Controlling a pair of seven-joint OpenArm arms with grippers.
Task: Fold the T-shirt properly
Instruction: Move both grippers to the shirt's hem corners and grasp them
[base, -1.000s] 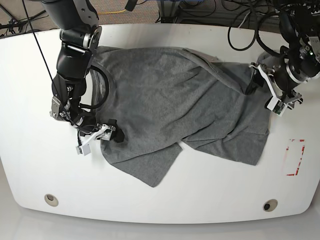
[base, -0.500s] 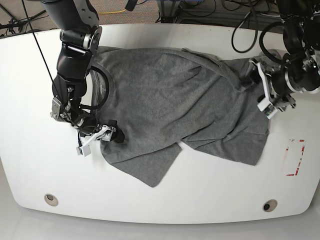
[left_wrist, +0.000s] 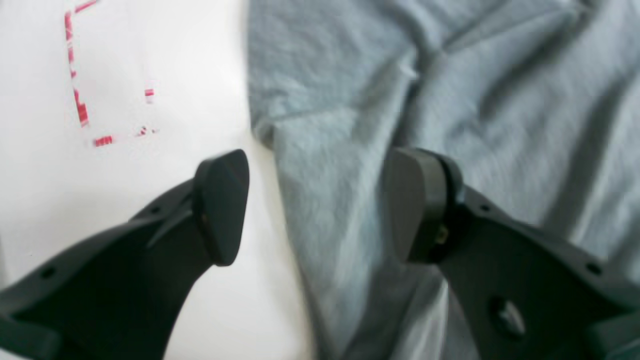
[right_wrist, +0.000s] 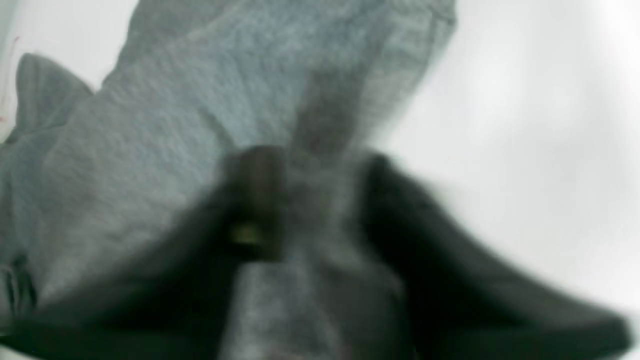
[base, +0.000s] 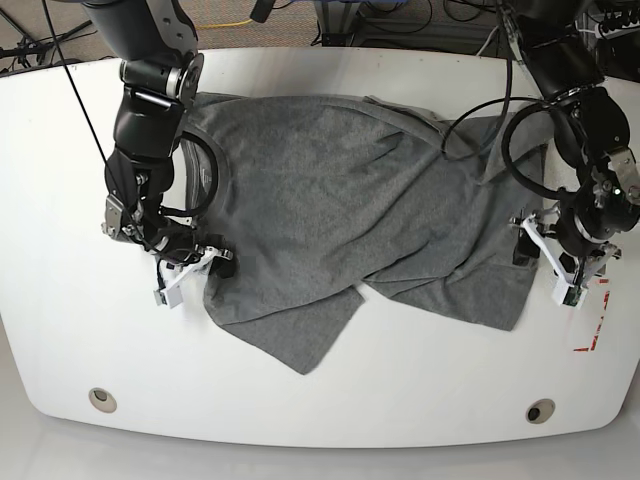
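Note:
The T-shirt's edge is below my open left gripper, so my left gripper will move down and pinch the cloth inside (base: 508, 275) that edge before both grippers lift.
The grey T-shirt (base: 330, 200) lies spread and creased over the white table (base: 60, 200), neck hole toward the base view's left. My right gripper (base: 197, 273) sits at the shirt's left front edge. In the blurred right wrist view its fingers (right_wrist: 255, 200) straddle a raised fold of the T-shirt (right_wrist: 200, 100), with the right gripper (right_wrist: 320, 200) closing on it. My left gripper (base: 545, 268) hangs open over the shirt's right edge. In the left wrist view the left gripper (left_wrist: 320, 205) straddles the edge of the T-shirt (left_wrist: 450, 75), one finger over bare table, the other over cloth.
Red tape marks (base: 590, 315) lie on the table right of the shirt, and the same tape marks (left_wrist: 80, 100) show in the left wrist view. Two round holes (base: 101, 399) (base: 540, 410) sit near the front edge. Cables (base: 400, 15) hang behind the table.
My left arm has swung from the shirt's back right corner toward the front, along its right edge, still open. My right gripper is closing its jaws onto the shirt's left edge.

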